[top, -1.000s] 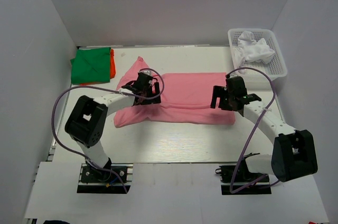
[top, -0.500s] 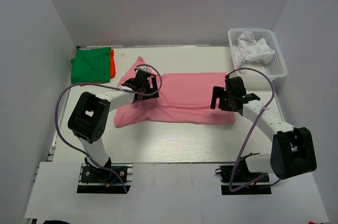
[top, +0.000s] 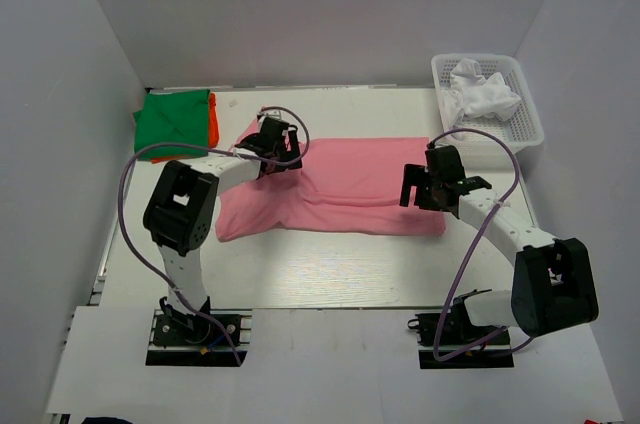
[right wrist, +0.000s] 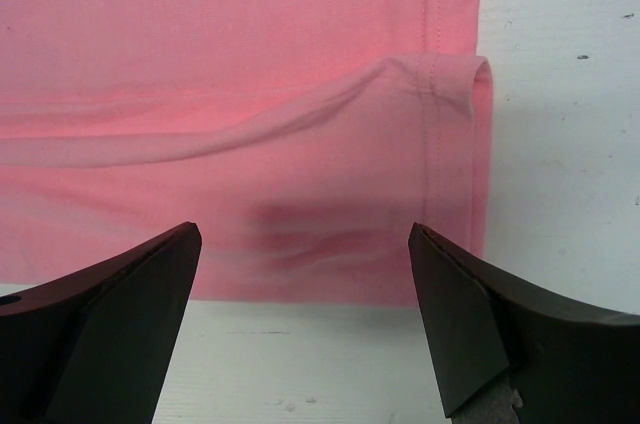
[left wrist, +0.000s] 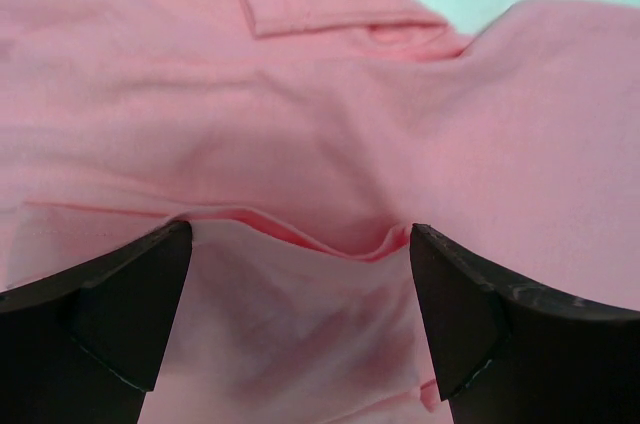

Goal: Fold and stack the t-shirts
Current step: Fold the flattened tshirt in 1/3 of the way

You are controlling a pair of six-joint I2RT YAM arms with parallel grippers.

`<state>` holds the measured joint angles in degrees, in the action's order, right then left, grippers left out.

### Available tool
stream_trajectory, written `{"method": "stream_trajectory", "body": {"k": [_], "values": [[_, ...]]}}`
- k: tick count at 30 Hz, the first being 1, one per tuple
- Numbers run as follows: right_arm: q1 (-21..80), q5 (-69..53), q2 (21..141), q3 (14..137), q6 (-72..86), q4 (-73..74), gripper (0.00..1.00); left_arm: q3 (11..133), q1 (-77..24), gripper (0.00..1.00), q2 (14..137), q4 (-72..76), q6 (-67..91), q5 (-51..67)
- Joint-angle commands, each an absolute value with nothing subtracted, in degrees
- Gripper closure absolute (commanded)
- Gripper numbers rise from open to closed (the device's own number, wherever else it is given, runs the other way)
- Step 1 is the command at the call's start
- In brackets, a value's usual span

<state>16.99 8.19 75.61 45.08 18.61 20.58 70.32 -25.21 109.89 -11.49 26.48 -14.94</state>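
Note:
The pink t-shirt's far sleeve end [top: 252,128] is near the folded green shirt. My left gripper needs to go there next and close on it.
A pink t-shirt [top: 350,184] lies spread across the middle of the table, partly folded lengthwise. My left gripper [top: 275,147] is open low over its left sleeve end. In the left wrist view pink cloth [left wrist: 320,124] with a raised fold edge lies between the spread fingers [left wrist: 110,314], and the gripper [left wrist: 300,329] holds nothing. My right gripper [top: 428,184] is open over the shirt's right end. In the right wrist view it [right wrist: 305,329] hovers above the hem corner [right wrist: 450,144] at the shirt's edge.
A folded green shirt [top: 172,122] lies on an orange one [top: 213,119] at the back left. A white basket [top: 530,114] at the back right holds a crumpled white shirt [top: 482,92]. White walls enclose the table on three sides.
My left gripper has moved toward the back of the table, up along the shirt's left end. The right gripper has barely moved.

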Motion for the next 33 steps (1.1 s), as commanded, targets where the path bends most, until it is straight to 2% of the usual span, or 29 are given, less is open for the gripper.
{"method": "stream_trajectory", "body": {"k": [1,8,10,15,20,33], "values": [[16.8,9.4,74.7,46.1,18.4,20.3,0.10,73.6,-25.0,0.00,109.5,-9.5,23.9,-17.0],[16.8,10.0,73.1,46.4,18.7,20.7,0.10,82.3,-24.5,0.00,113.6,-14.8,20.6,-19.5],[16.9,9.1,73.0,46.3,18.9,20.0,0.10,81.8,-24.5,0.00,109.5,-15.3,20.6,-20.1],[17.0,5.5,73.6,44.5,20.5,16.8,0.10,71.9,-24.5,0.00,95.9,-15.6,24.4,-22.0],[17.0,5.1,75.2,40.4,23.5,12.1,0.10,54.9,-25.7,0.00,83.9,-18.0,34.8,-22.6],[16.7,8.4,76.1,32.2,31.0,9.8,0.10,30.5,-25.1,0.00,72.7,-17.6,45.7,-20.5]]}}
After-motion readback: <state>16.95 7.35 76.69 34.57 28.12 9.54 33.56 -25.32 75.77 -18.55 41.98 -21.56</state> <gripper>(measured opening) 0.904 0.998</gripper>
